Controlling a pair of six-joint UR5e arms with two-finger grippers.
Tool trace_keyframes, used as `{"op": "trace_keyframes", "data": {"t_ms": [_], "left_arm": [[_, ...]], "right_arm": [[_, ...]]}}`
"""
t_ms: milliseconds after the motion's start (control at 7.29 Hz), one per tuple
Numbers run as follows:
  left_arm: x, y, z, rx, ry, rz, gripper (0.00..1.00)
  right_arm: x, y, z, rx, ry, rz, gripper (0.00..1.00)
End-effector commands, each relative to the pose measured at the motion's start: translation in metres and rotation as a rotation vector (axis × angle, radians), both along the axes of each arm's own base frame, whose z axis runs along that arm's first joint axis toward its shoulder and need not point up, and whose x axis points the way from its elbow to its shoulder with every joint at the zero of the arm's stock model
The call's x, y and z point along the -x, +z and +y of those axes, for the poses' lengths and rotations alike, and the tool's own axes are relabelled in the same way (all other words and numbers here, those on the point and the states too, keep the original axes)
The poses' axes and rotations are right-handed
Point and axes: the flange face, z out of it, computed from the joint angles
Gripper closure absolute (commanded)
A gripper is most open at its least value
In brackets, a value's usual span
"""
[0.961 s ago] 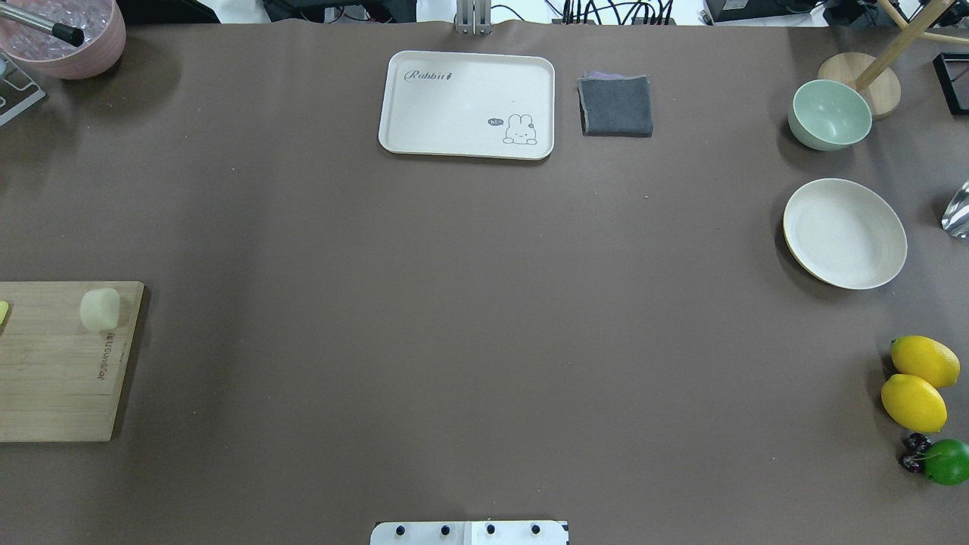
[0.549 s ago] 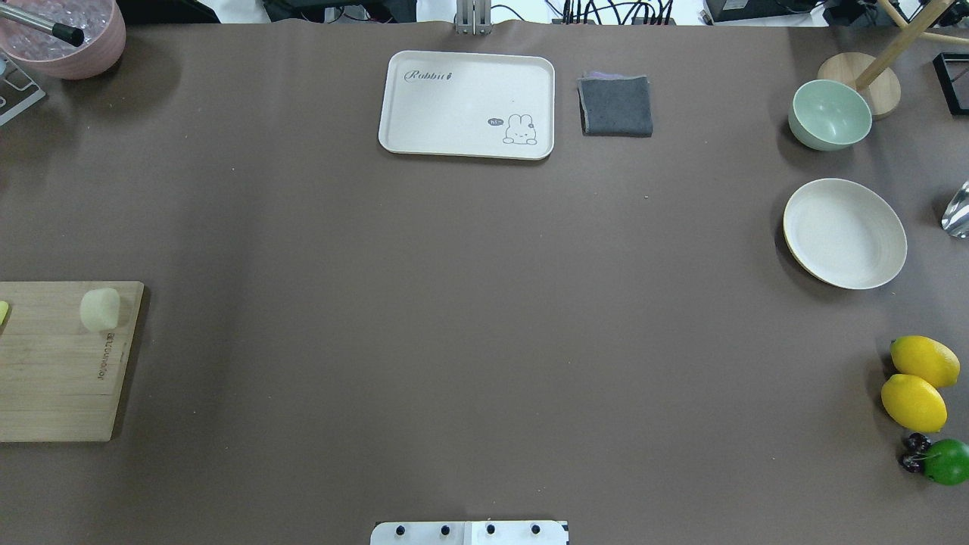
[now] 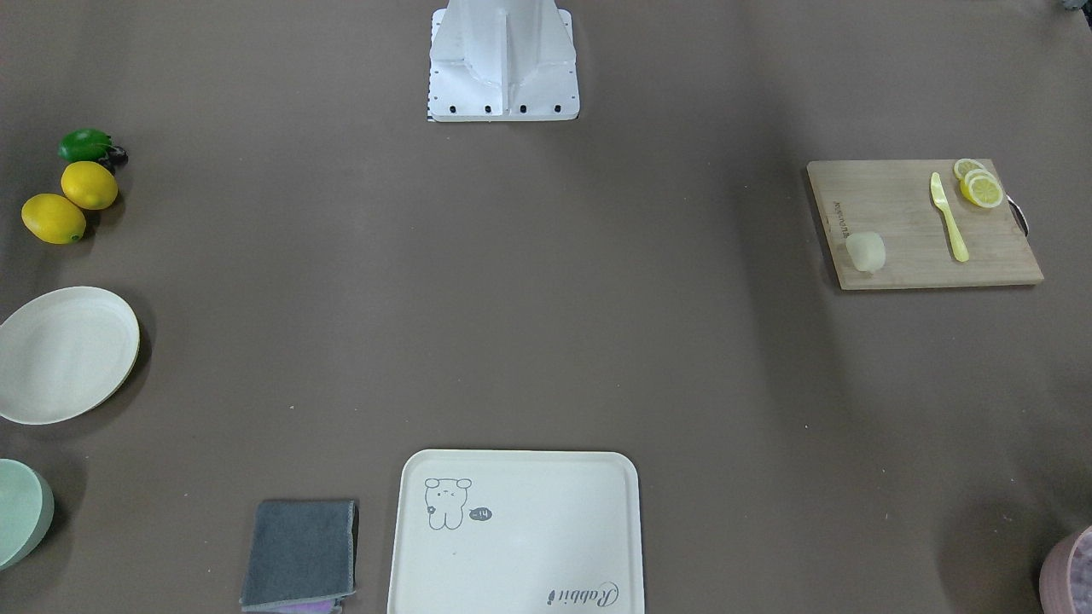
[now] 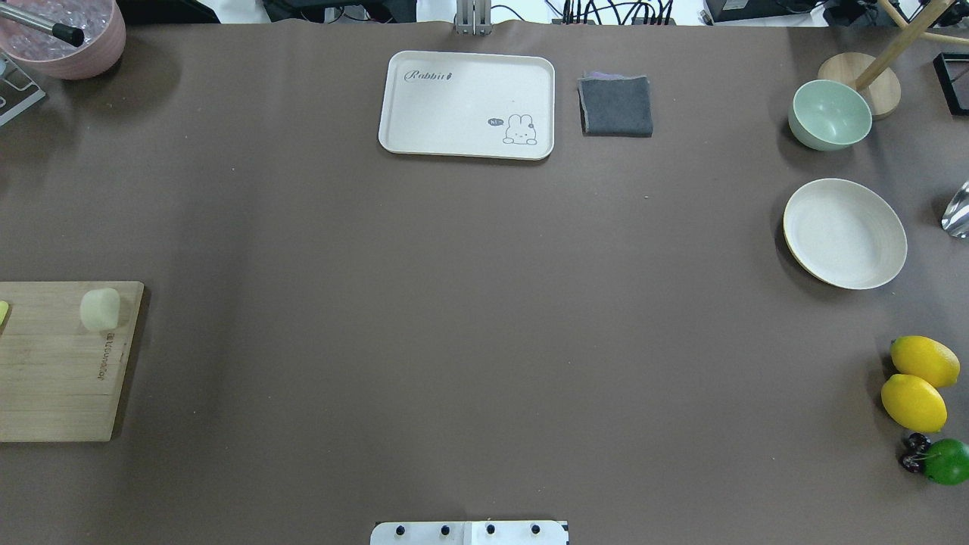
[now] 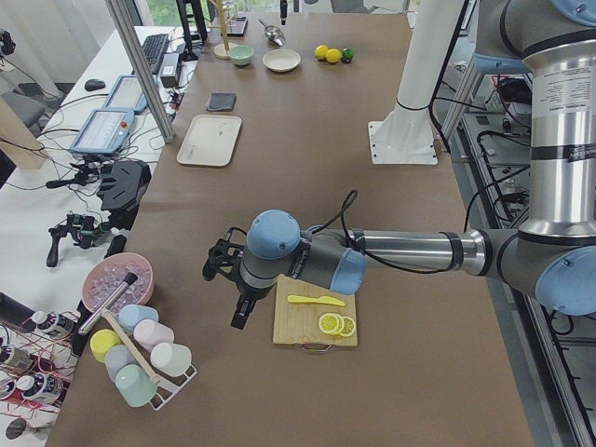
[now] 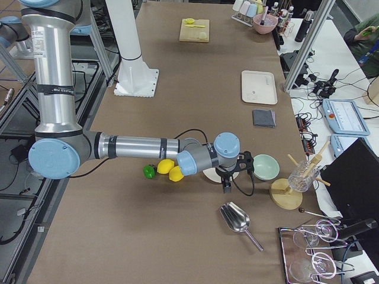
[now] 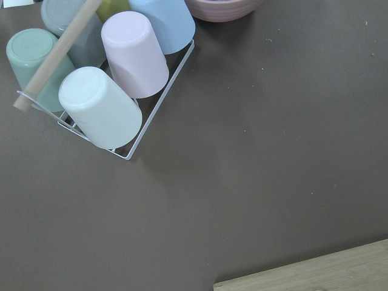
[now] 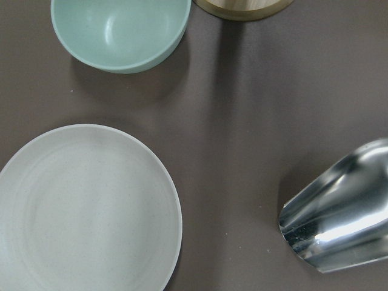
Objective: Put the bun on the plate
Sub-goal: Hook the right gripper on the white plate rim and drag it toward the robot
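The cream plate is next for my right gripper, which should go there and close on the plate's outer edge [image 3: 2, 344] [image 8: 180, 225], on the side facing the metal scoop.
The bun [image 4: 100, 309] [image 3: 865, 252], a small pale lump, lies on the inner corner of a wooden cutting board [image 4: 53, 378] [image 3: 904, 213] at the table's left end. The round cream plate [image 4: 845, 233] [image 3: 64, 354] [image 8: 85, 212] lies bare at the right end, far from the bun. My left gripper [image 5: 242, 312] hangs above the table just outside the board, over the gap between board and cup rack. Over the plate's outer edge hangs my right gripper [image 6: 228, 184]. Both grippers show only in the side views, so I cannot tell whether they are open or shut.
A yellow knife [image 3: 949, 217] and lemon slices [image 3: 981, 188] share the board. A cup rack [image 7: 103, 79] and pink bowl [image 4: 64, 34] stand beyond it. Near the plate are a green bowl [image 8: 121, 30], metal scoop [image 8: 339, 218], lemons [image 4: 916, 382] and lime [image 4: 946, 462]. A rabbit tray [image 4: 467, 104] and grey cloth [image 4: 616, 106] lie at the back.
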Motion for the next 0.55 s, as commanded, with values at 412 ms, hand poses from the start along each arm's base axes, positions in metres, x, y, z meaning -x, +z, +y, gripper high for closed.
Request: {"op": "trace_keyframes", "data": {"t_ms": [412], "left_arm": [[0.000, 0.000, 0.002, -0.010, -0.003, 0.000, 0.02]], "right_arm": [[0.043, 0.042, 0.003, -0.042, -0.037, -0.001, 0.00]]}}
